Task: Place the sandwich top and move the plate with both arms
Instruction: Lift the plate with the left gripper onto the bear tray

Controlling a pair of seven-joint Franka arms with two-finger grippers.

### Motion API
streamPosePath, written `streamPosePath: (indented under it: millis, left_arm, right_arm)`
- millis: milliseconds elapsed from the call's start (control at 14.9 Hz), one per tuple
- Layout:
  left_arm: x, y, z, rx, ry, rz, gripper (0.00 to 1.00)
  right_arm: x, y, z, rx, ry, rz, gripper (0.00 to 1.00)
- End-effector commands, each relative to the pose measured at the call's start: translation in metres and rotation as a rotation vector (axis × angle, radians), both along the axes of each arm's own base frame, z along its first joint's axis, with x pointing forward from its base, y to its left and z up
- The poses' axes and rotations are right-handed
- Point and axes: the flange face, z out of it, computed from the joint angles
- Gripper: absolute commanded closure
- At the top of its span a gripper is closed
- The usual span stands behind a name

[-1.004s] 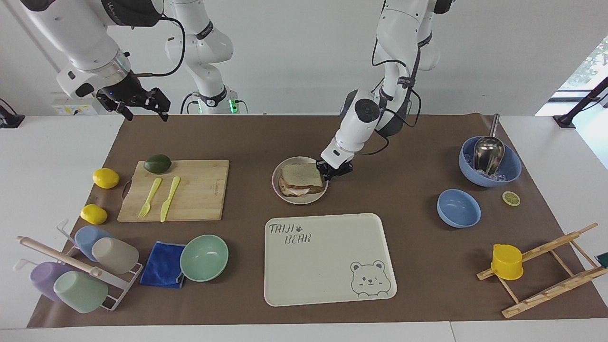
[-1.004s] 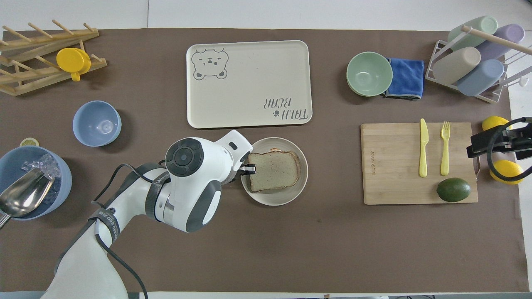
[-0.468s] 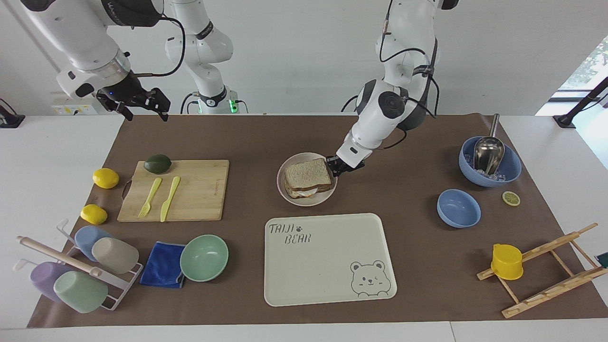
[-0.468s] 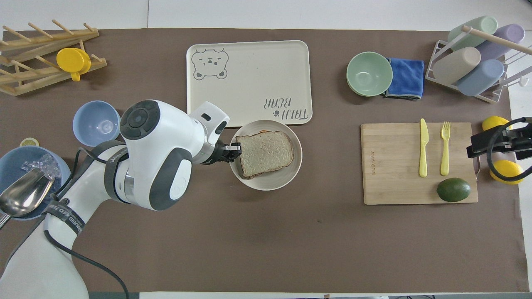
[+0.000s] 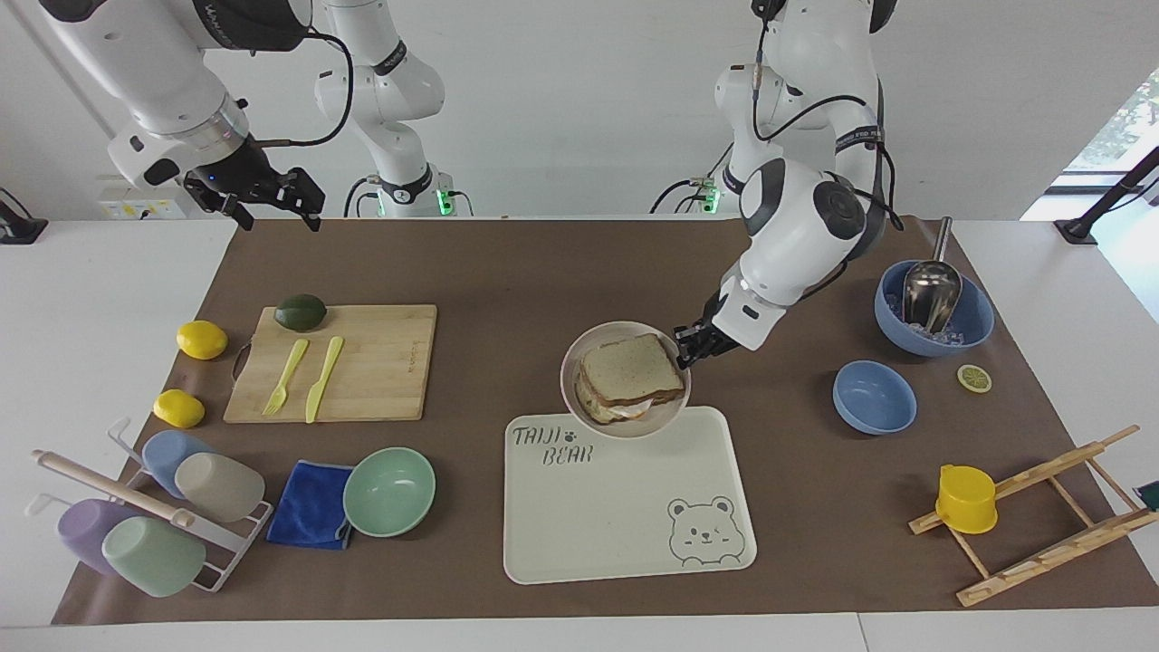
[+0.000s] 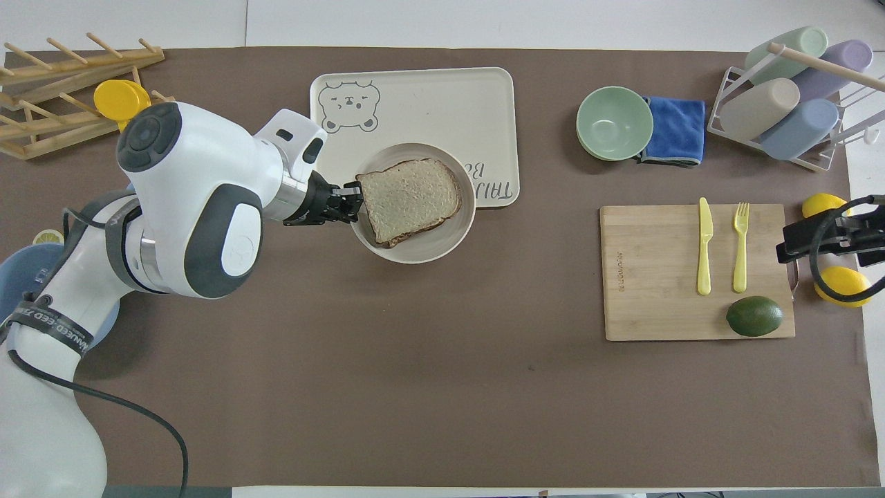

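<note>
I should let go of the beige plate with my left gripper on the cream tray [image 6: 406,129] between the bear face and the printed words. The plate is still held above the tray's edge.
The speckled sandwich top [image 5: 629,369] [image 6: 409,197] lies on the stacked sandwich in the round beige plate [image 5: 634,431] [image 6: 415,256]. My left gripper [image 5: 685,349] [image 6: 356,197] is shut on the plate's rim at the side toward the left arm's end. It holds the plate up in the air over the edge of the cream bear tray [image 5: 634,507] [image 6: 415,104] that is nearest the robots. My right gripper [image 5: 281,213] [image 6: 805,238] waits open and holds nothing, raised over the right arm's end of the table near the lemons.
A wooden board [image 5: 362,362] carries an avocado, a yellow fork and a knife. Lemons [image 5: 201,340], a mint bowl [image 5: 389,491], a blue cloth and a cup rack lie toward the right arm's end. Blue bowls [image 5: 874,397], an ice scoop and a wooden rack [image 5: 1041,516] lie toward the left arm's end.
My left arm has lifted the plate with the sandwich off the mat and carried it away from the robots, over the tray's edge. The right arm has not moved.
</note>
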Motion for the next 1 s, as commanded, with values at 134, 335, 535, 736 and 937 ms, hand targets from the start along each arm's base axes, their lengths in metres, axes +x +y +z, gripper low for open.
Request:
streamPosePath:
  millis: [134, 335, 535, 736, 937]
  left_arm:
    - [0.058, -0.015, -0.04, -0.038, 0.052, 0.049, 1.0]
    - [0.086, -0.004, -0.065, -0.032, 0.032, 0.109, 1.0]
    - [0.097, -0.004, -0.084, -0.038, -0.041, 0.152, 1.0]
    - [0.094, 0.0, -0.097, -0.026, -0.056, 0.171, 1.0]
    - [0.076, -0.006, -0.118, -0.007, -0.099, 0.181, 1.0]
  right_arm:
    - [-0.002, -0.001, -0.001, -0.003, 0.006, 0.009, 0.0]
    - [-0.002, -0.001, -0.001, -0.003, 0.006, 0.009, 0.0]
    - [-0.002, -0.001, -0.001, -0.003, 0.006, 0.009, 0.0]
    - [-0.002, -0.001, -0.002, -0.003, 0.008, 0.009, 0.0]
    - [-0.002, -0.001, -0.001, -0.003, 0.006, 0.009, 0.0]
